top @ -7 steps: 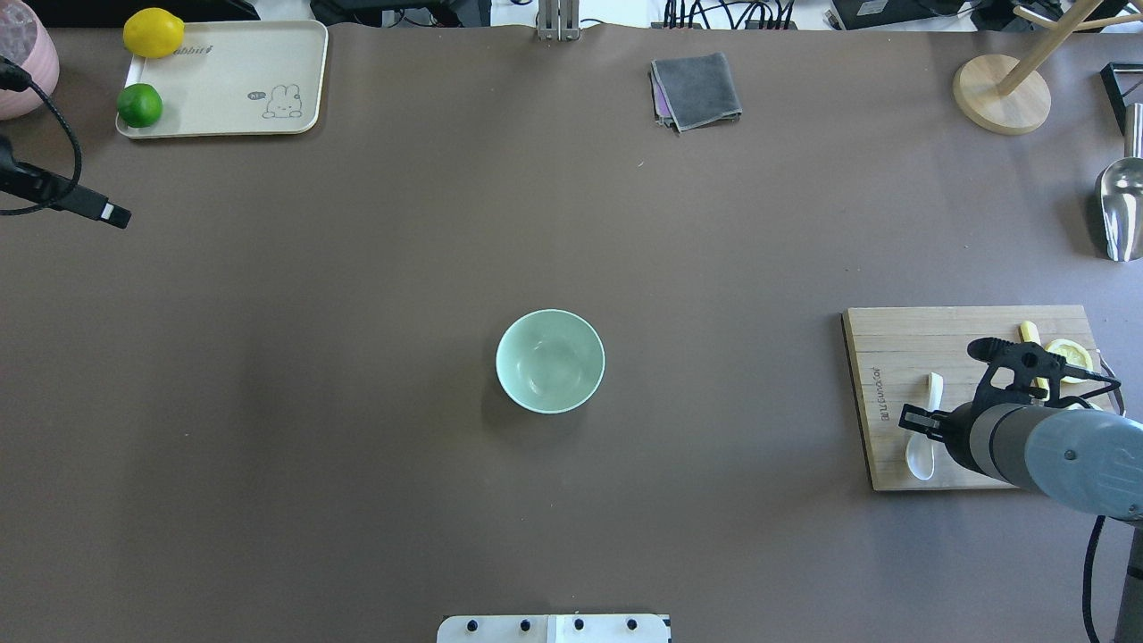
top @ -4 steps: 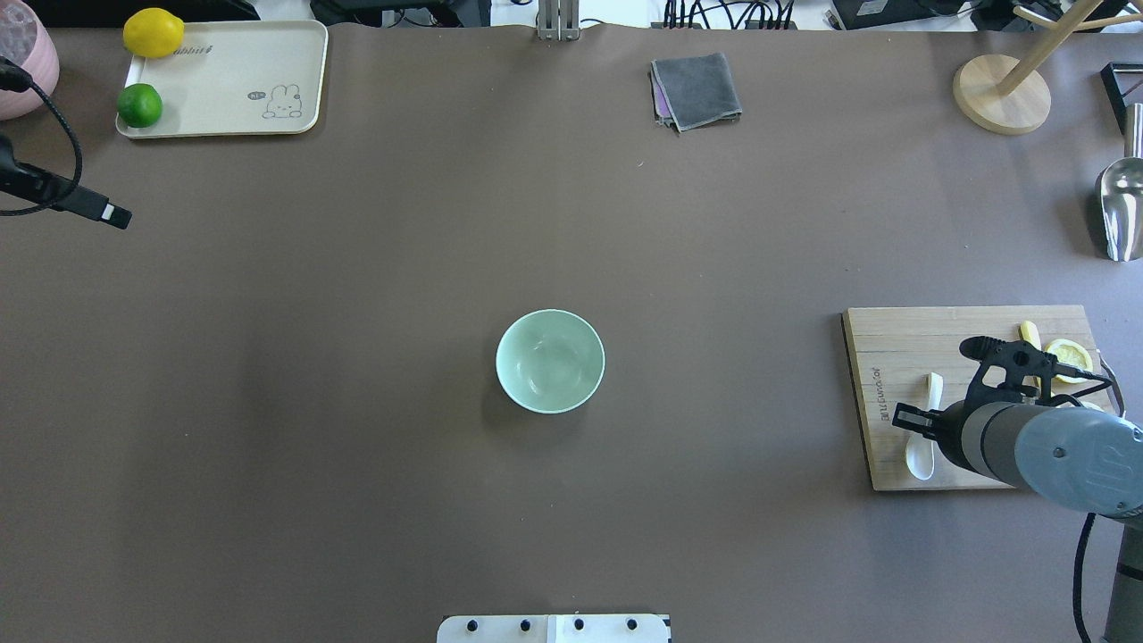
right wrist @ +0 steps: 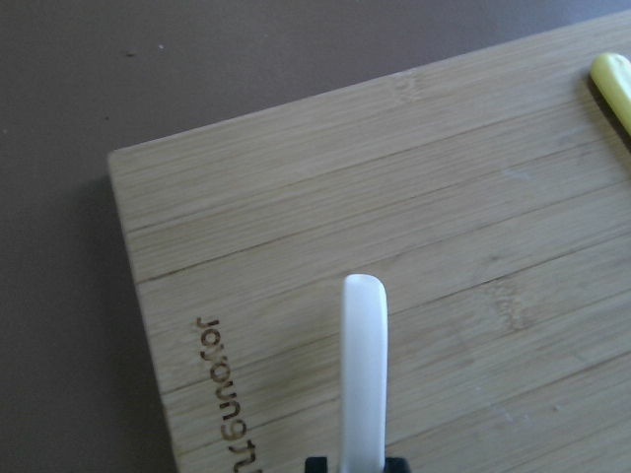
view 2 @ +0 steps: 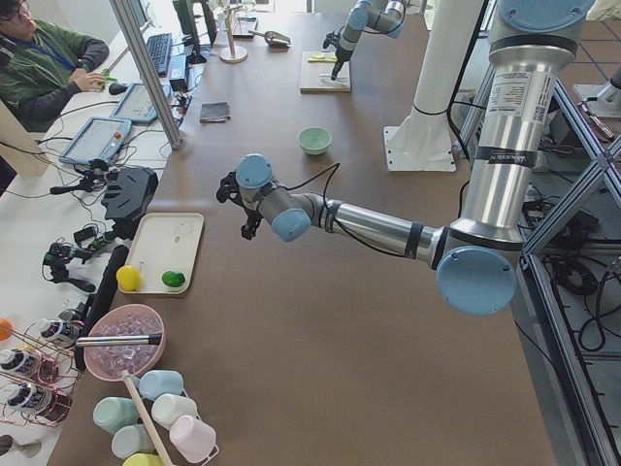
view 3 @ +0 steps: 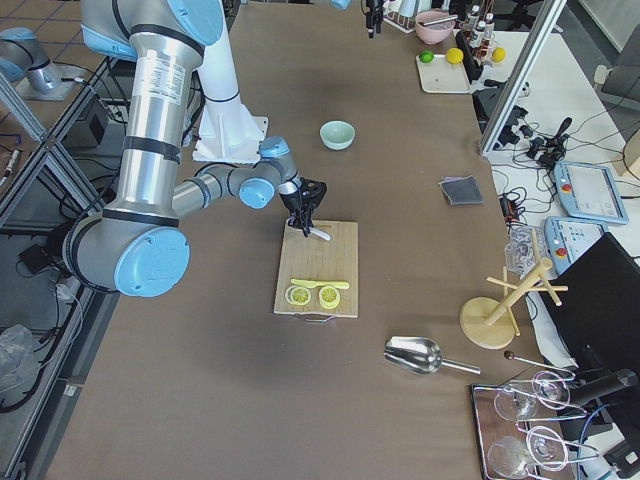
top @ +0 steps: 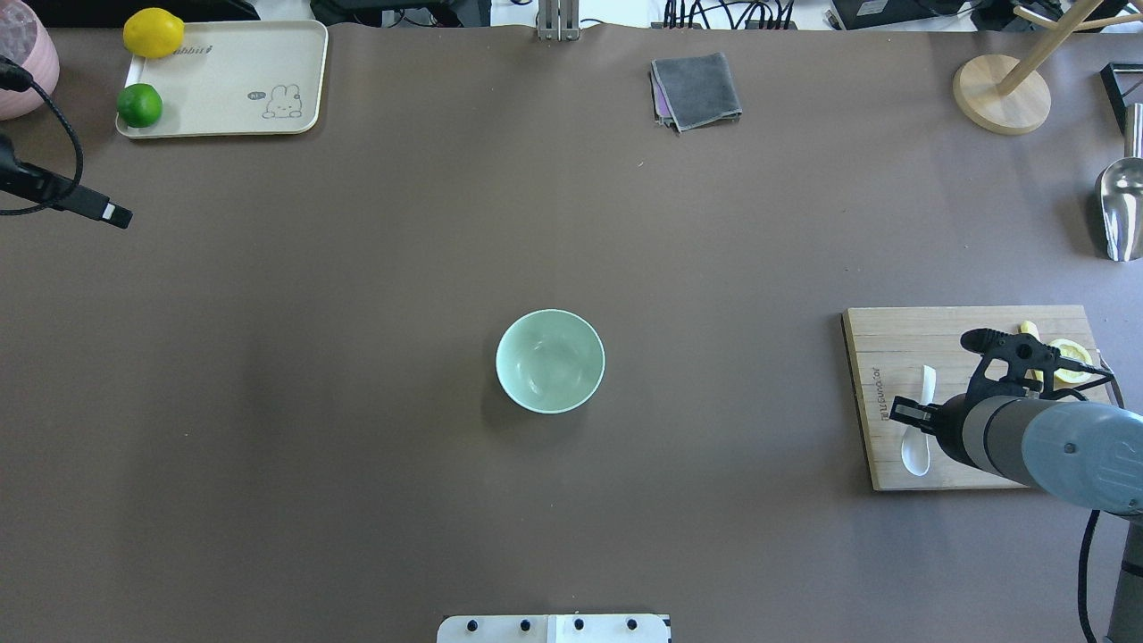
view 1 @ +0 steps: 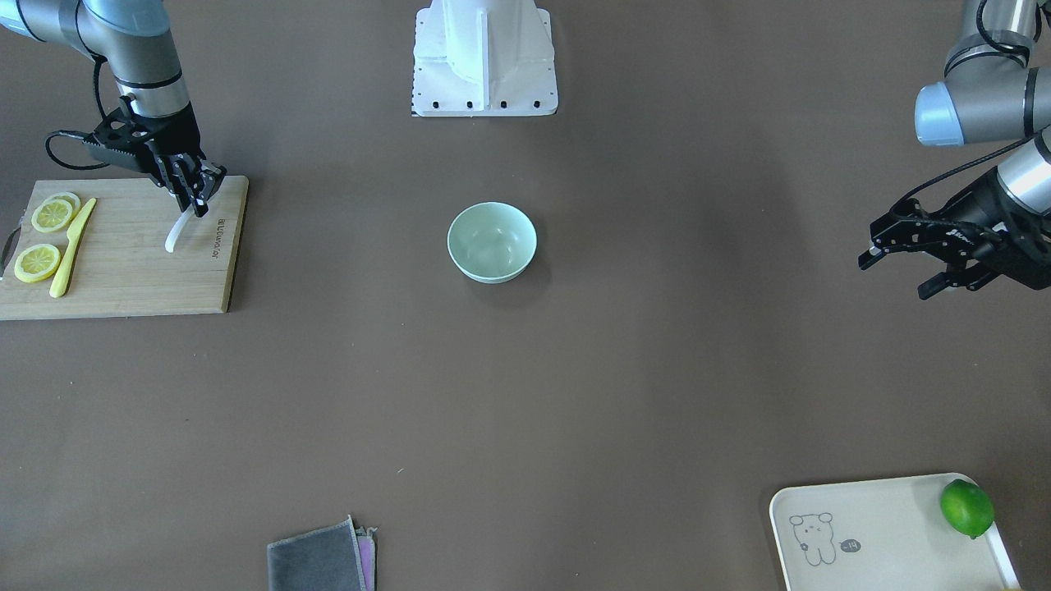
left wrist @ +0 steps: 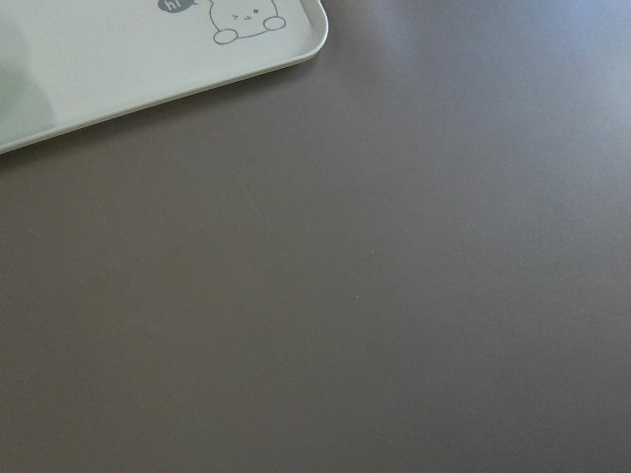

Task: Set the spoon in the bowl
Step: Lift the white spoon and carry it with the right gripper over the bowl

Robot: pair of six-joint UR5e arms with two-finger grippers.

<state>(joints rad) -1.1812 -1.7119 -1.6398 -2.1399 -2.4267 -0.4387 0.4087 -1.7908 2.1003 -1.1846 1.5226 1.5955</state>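
My right gripper is to let go of the white spoon in the mint-green bowl (view 1: 479, 259), with the spoon's handle over the bowl's rim, facing the cutting board.
The white spoon (top: 925, 393) is over the left part of the wooden cutting board (top: 893, 344) at the table's right. My right gripper (top: 920, 418) is shut on the spoon at its middle. In the front view the handle (view 1: 174, 232) slants down from the gripper (view 1: 199, 201), and the scoop is hidden behind the fingers. The right wrist view shows the handle (right wrist: 363, 374) sticking out between the fingertips (right wrist: 394, 464). The mint-green bowl (top: 550, 361) stands empty at the table's middle, far from the spoon. My left gripper (view 1: 895, 273) is open and empty at the table's left edge.
A yellow knife (view 1: 72, 246) and lemon slices (view 1: 52, 214) lie on the board's right part. A cream tray (top: 223, 80) with a lime (top: 139, 105) and a lemon (top: 153, 32) is at the far left. A grey cloth (top: 696, 90), a wooden stand (top: 1000, 94) and a metal scoop (top: 1121, 210) lie further back.
My right gripper has shifted a little to the left and away from the robot, and the spoon has moved with it. The left arm and the bowl have not moved.
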